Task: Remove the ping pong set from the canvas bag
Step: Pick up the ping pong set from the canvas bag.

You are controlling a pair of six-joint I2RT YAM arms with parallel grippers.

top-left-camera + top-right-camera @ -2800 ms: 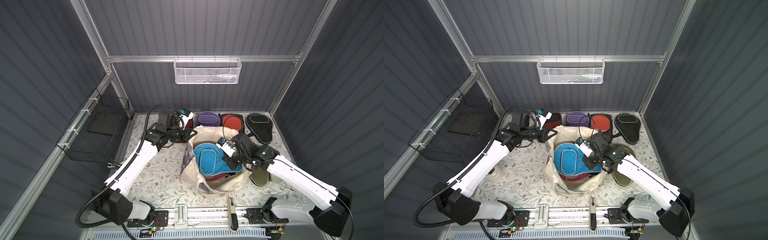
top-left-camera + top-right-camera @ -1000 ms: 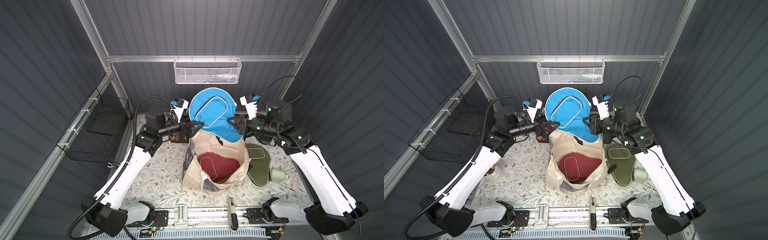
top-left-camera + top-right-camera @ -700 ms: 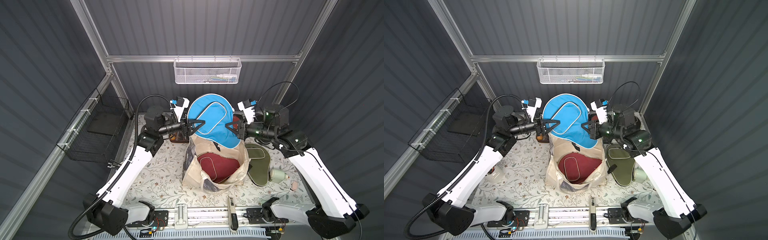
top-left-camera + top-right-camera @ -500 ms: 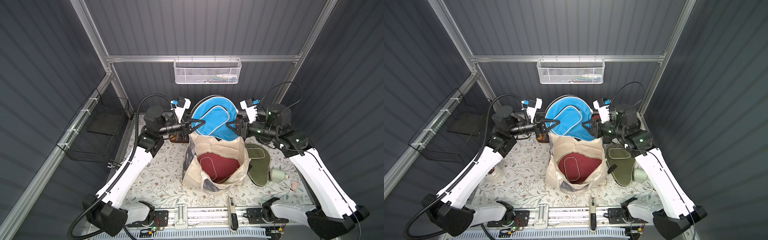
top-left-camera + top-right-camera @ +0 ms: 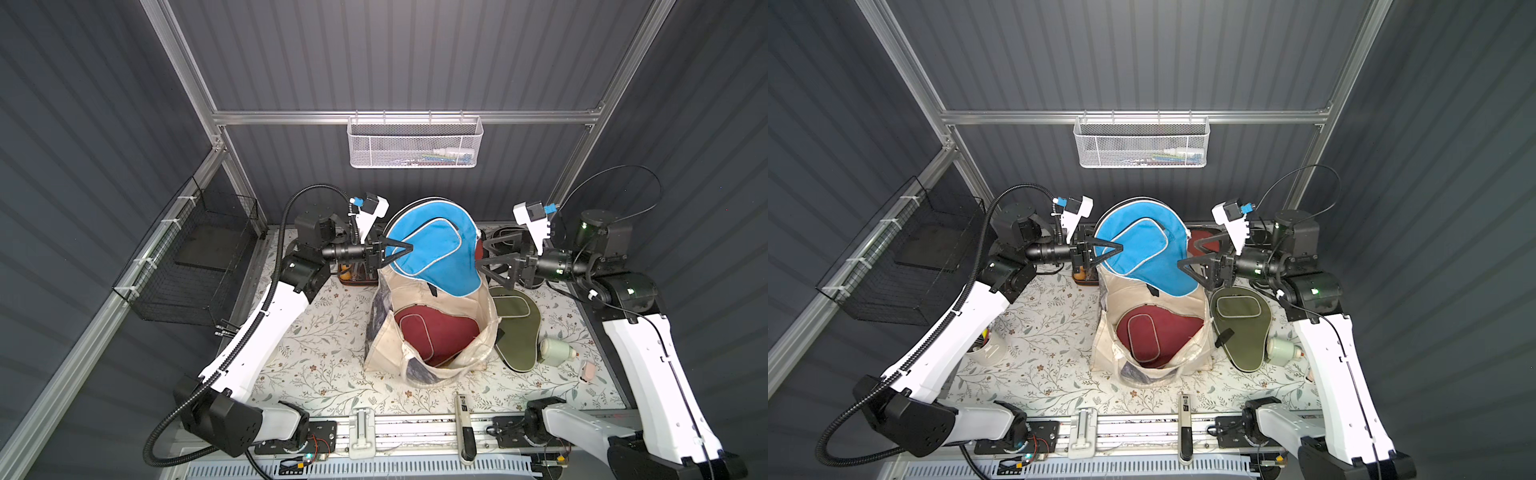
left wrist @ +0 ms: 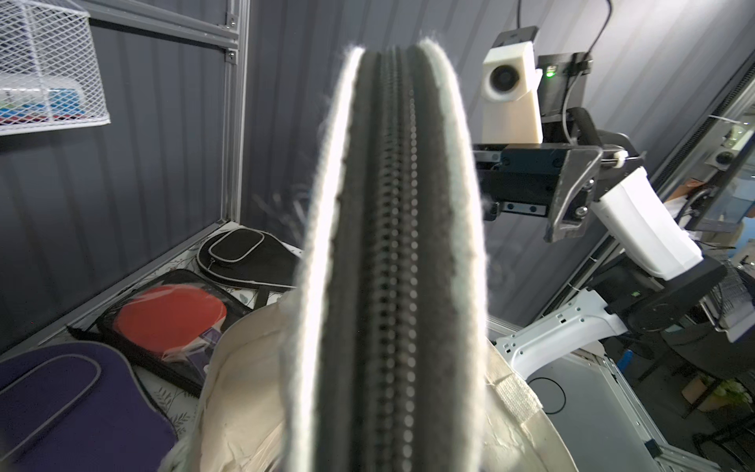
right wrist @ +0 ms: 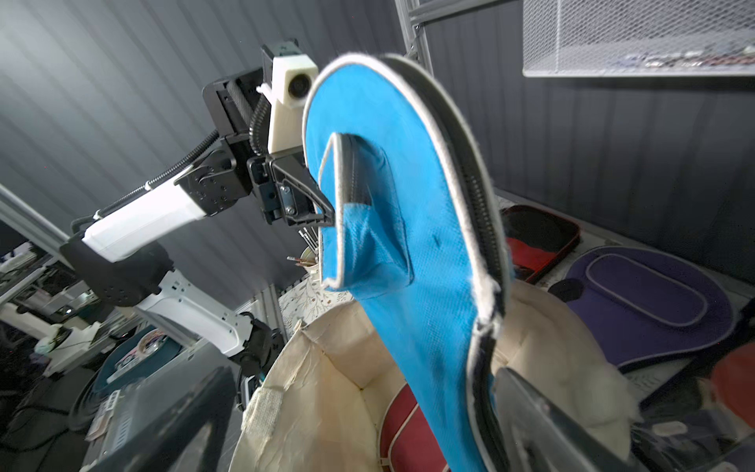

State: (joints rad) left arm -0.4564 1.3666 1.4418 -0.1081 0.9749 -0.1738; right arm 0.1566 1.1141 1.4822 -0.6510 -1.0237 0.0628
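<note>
The tilted blue paddle case is held by its wide head in my left gripper, so next my right gripper grabs the neck (image 5: 473, 260) to let my left gripper regrip lower.
A blue paddle case (image 5: 440, 253) (image 5: 1142, 253) hangs tilted over the far rim of the cream canvas bag (image 5: 382, 332) (image 5: 1104, 332). My left gripper (image 5: 405, 250) (image 5: 1117, 249) (image 7: 327, 212) is shut on its left edge; in the left wrist view the case's zip edge (image 6: 388, 245) hides the jaws. My right gripper (image 5: 481, 254) (image 5: 1187, 253) (image 7: 367, 425) stands open, its fingers apart at the case's right edge. A maroon case (image 5: 436, 332) (image 7: 408, 429) lies inside the bag. On the table lie an olive case (image 5: 515, 328), a purple case (image 6: 61, 400), a black case (image 6: 245, 257) and a red-paddle pack (image 6: 171, 314).
A white mesh basket (image 5: 415, 145) hangs on the back wall and a black wire basket (image 5: 199, 266) on the left wall. A pale green cup (image 5: 557, 351) lies right of the olive case. A white mug (image 5: 988, 349) stands under the left arm.
My left gripper has shut on the blue case and my right gripper has opened off it. The case has been lifted up above the bag.
</note>
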